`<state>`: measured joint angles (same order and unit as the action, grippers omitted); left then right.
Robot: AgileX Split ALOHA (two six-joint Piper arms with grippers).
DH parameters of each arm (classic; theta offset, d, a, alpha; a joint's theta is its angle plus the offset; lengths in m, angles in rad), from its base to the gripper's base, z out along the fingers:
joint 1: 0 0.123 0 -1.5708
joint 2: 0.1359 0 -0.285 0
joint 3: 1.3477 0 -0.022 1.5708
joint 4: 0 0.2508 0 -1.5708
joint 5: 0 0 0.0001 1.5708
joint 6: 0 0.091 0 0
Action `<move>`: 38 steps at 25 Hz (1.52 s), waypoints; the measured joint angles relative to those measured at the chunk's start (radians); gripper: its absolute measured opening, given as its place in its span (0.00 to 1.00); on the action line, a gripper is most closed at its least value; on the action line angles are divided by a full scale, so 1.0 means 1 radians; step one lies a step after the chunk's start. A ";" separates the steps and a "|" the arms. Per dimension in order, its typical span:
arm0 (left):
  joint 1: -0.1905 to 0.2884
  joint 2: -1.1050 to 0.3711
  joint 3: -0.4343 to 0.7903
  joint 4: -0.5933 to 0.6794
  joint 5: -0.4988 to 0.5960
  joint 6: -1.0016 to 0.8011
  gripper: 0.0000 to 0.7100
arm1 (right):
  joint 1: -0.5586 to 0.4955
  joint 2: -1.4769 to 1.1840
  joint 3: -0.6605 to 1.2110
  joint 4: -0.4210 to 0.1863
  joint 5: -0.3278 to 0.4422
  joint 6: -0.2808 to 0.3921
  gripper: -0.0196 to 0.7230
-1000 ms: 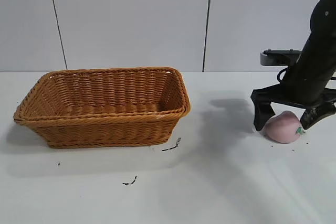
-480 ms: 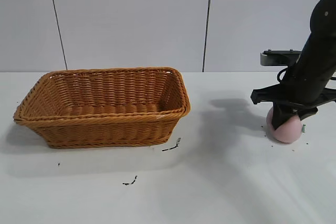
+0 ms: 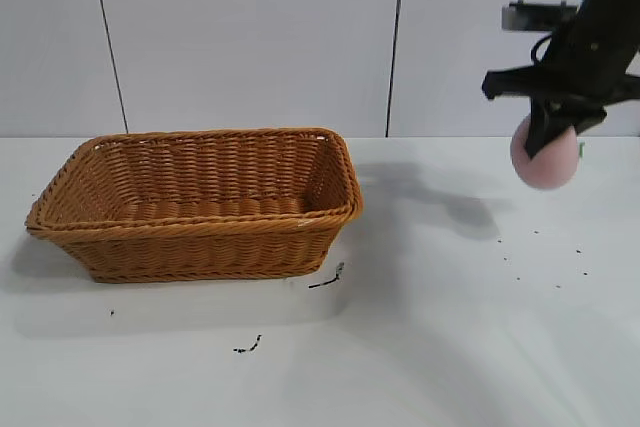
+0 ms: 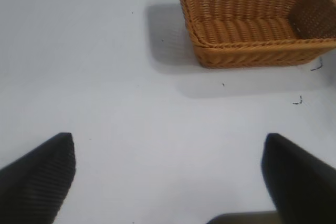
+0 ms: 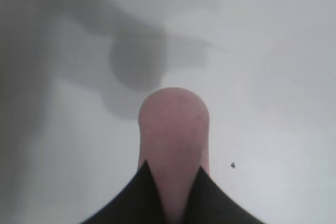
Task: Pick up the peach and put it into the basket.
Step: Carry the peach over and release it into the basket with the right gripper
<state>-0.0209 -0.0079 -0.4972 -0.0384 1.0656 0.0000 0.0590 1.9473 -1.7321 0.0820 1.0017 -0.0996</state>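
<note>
My right gripper will let go of the peach, which hangs well above the table now, over the middle of the wicker basket's bottom (image 3: 207, 203), behind the basket's front rim.
The pale-pink peach (image 3: 548, 164) hangs in the air at the far right, well above the white table, with my right gripper (image 3: 548, 137) shut on it from above. In the right wrist view the peach (image 5: 173, 124) sticks out squeezed between the two black fingers of that gripper (image 5: 172, 166), its shadow on the table beneath. The orange-brown wicker basket (image 3: 200, 247) stands at the left of the table with nothing in it. My left gripper (image 4: 167, 140) is open over bare table, its fingers wide apart, with the basket (image 4: 257, 56) farther off.
Small black marks (image 3: 328, 279) lie on the white table in front of the basket, and another black mark (image 3: 248, 347) lies nearer the front. Dark specks (image 3: 545, 262) dot the table under the peach. A panelled grey wall closes the back.
My right gripper closed on the peach where it lay on the table, then rose with it. The peach now hangs clear of the surface. The basket has not moved.
</note>
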 joint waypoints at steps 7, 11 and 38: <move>0.000 0.000 0.000 0.000 0.000 0.000 0.98 | 0.147 0.000 -0.122 0.000 0.007 0.000 0.02; 0.000 0.000 0.000 0.000 0.000 0.000 0.98 | 0.261 0.000 -0.167 0.000 -0.023 0.004 0.02; 0.000 0.000 0.000 0.000 0.000 0.000 0.98 | 0.590 0.420 -0.179 0.008 -0.402 0.000 0.02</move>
<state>-0.0209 -0.0079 -0.4972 -0.0384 1.0656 0.0000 0.6491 2.3668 -1.9113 0.0899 0.5994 -0.0998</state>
